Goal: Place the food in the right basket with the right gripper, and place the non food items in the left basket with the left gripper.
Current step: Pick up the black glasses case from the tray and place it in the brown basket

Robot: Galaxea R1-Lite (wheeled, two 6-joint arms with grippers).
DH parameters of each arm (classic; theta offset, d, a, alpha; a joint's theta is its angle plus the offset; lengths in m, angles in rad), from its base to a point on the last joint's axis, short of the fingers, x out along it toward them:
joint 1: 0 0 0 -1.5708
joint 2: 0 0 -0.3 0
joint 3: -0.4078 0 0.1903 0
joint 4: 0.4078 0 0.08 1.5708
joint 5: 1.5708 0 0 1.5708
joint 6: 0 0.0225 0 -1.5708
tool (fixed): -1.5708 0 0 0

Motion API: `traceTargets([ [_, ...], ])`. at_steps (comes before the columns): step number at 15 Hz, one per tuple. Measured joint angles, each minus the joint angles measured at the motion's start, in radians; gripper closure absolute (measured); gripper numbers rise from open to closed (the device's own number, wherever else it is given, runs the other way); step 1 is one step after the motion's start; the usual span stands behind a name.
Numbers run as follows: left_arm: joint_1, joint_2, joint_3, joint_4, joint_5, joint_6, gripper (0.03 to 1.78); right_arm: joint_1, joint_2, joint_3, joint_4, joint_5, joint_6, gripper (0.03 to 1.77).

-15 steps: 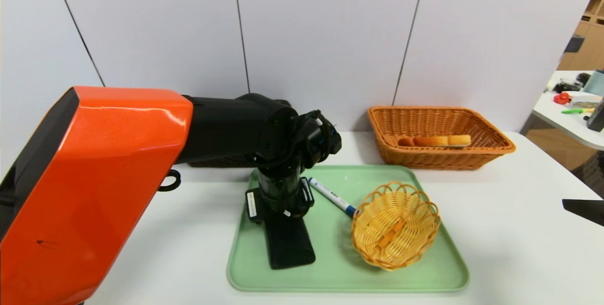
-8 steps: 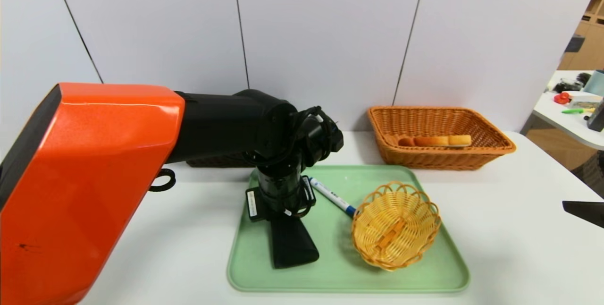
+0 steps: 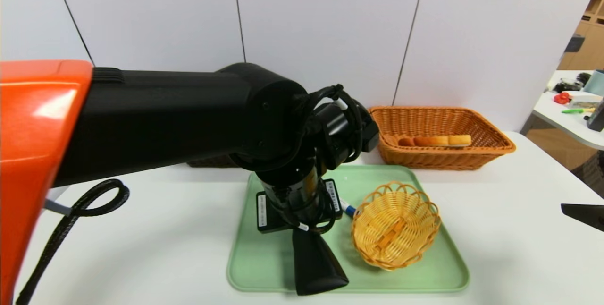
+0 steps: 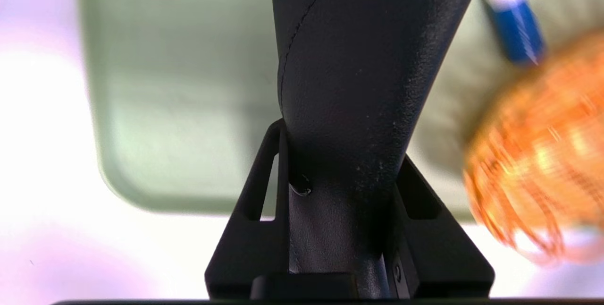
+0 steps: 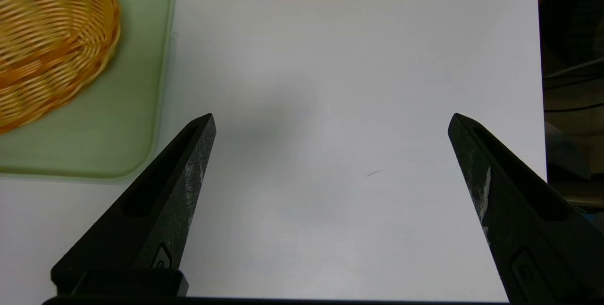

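My left gripper is to release the black pouch, now hanging above the green tray, in the dark brown basket's half farther from the orange basket [image 3: 213, 134].
My left gripper [image 3: 302, 232] is shut on one end of the black pouch [image 3: 318, 267], which hangs tilted above the green tray [image 3: 424, 276]. In the left wrist view both fingers press the sides of the pouch [image 4: 358, 83]. The white marker's blue cap [image 3: 348, 209] peeks out beside the gripper, lying on the tray. The bread slice [image 3: 436, 140] lies in the orange basket [image 3: 500, 147] at the back right. Only a sliver of the dark brown basket [image 3: 212, 162] shows behind my left arm. My right gripper [image 5: 330, 121] is open above bare table at the right.
A small round yellow basket [image 3: 395, 224] sits tipped on the tray's right half, close to the pouch and the marker. The white table [image 3: 519, 248] stretches right of the tray. A side table with clutter [image 3: 575, 106] stands at the far right.
The left gripper has closed on the pouch and lifted it off the tray, and the arm has risen toward the camera. The pouch's free end has swung toward the tray's near edge. The right arm is still.
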Motion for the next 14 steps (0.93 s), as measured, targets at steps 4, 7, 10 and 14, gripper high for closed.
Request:
traceTargets([
  [4, -0.051, -0.085, -0.031, -0.002, -0.037, 0.037, 1.27, -0.001, -0.003, 0.015, -0.001, -0.001, 0.000, 0.10],
  [7, -0.065, -0.162, -0.062, -0.016, -0.074, 0.066, 1.30, -0.003, -0.011, 0.018, -0.001, -0.002, 0.000, 0.10],
  [10, -0.011, -0.233, -0.070, -0.117, -0.069, 0.055, 1.30, -0.005, -0.020, 0.032, 0.000, -0.005, 0.001, 0.10],
  [14, 0.198, -0.286, -0.072, -0.248, -0.043, 0.048, 1.32, -0.007, -0.037, 0.043, -0.001, -0.006, 0.002, 0.10],
])
